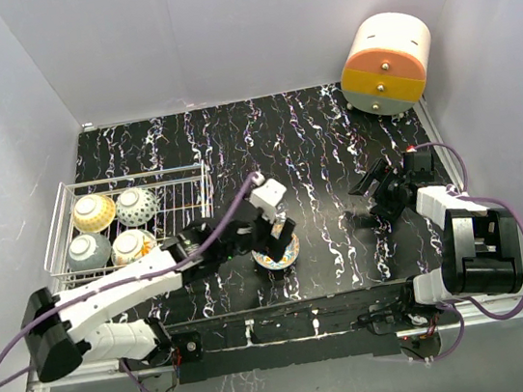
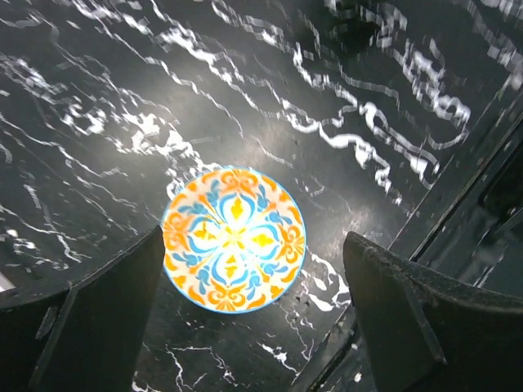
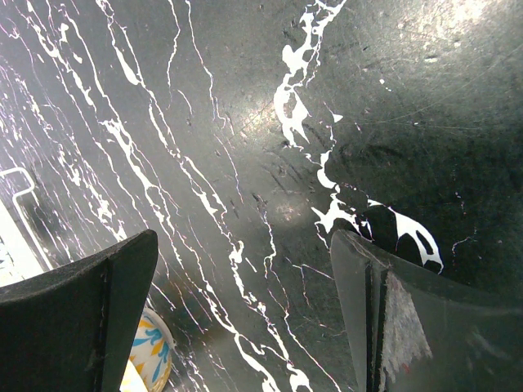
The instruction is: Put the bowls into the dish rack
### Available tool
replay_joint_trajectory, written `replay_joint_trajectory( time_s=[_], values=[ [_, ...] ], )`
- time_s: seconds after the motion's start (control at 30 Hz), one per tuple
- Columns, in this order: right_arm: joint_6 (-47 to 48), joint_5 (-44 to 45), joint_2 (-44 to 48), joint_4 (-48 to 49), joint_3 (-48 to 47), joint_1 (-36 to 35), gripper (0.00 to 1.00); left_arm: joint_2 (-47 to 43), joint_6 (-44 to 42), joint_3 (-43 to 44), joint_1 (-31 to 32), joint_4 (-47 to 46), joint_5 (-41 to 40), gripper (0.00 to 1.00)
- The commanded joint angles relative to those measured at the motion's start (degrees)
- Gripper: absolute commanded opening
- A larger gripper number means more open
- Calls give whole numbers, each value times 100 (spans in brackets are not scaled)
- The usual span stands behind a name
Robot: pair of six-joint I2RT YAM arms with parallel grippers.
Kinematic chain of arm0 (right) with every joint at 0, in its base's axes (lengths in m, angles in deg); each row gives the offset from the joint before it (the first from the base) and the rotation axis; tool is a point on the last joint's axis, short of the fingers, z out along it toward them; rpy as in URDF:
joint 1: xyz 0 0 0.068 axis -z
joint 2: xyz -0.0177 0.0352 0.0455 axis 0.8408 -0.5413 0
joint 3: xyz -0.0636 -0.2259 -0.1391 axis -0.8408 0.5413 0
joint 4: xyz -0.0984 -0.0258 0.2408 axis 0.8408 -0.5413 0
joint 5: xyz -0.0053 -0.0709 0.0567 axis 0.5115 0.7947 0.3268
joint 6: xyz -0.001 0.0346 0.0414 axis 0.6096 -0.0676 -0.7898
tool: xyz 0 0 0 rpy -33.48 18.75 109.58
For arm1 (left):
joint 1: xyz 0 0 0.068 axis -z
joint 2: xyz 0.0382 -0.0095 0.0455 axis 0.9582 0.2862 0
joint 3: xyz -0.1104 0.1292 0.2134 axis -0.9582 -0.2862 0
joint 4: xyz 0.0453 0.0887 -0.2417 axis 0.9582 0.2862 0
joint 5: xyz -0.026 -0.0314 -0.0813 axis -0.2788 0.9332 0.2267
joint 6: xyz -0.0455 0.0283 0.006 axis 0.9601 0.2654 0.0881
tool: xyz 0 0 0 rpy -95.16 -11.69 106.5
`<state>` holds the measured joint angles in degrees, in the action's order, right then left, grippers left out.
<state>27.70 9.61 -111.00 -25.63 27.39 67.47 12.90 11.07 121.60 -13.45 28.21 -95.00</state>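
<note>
Next, I close my left gripper on the patterned bowl's rim (image 1: 295,258) (image 2: 304,252), on the side that faces the metal rail and my right gripper.
The white wire dish rack (image 1: 197,182) stands at the table's left with several bowls lying rim down in it, among them a yellow one (image 1: 93,213) and a grey one (image 1: 88,251). One more bowl (image 1: 283,251), patterned orange and blue inside, sits upright on the black marbled table. My left gripper (image 1: 275,235) hangs over that bowl (image 2: 234,238). It is open (image 2: 253,243) with the bowl below, nearer its left finger. My right gripper (image 1: 378,191) is open over bare table at the right (image 3: 243,241). The patterned bowl's edge (image 3: 153,356) shows at that view's lower left.
An orange-and-cream round drawer unit (image 1: 386,63) stands at the back right corner. White walls close in the table on three sides. The arm bases and a metal rail (image 1: 290,328) run along the near edge.
</note>
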Motion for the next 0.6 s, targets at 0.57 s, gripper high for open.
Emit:
replay_joint_trajectory(
  time_s=[0.57],
  values=[
    [96,226,-122,68,-107,5,91,2066,-274,-495,875,-1300,178,87]
  ],
)
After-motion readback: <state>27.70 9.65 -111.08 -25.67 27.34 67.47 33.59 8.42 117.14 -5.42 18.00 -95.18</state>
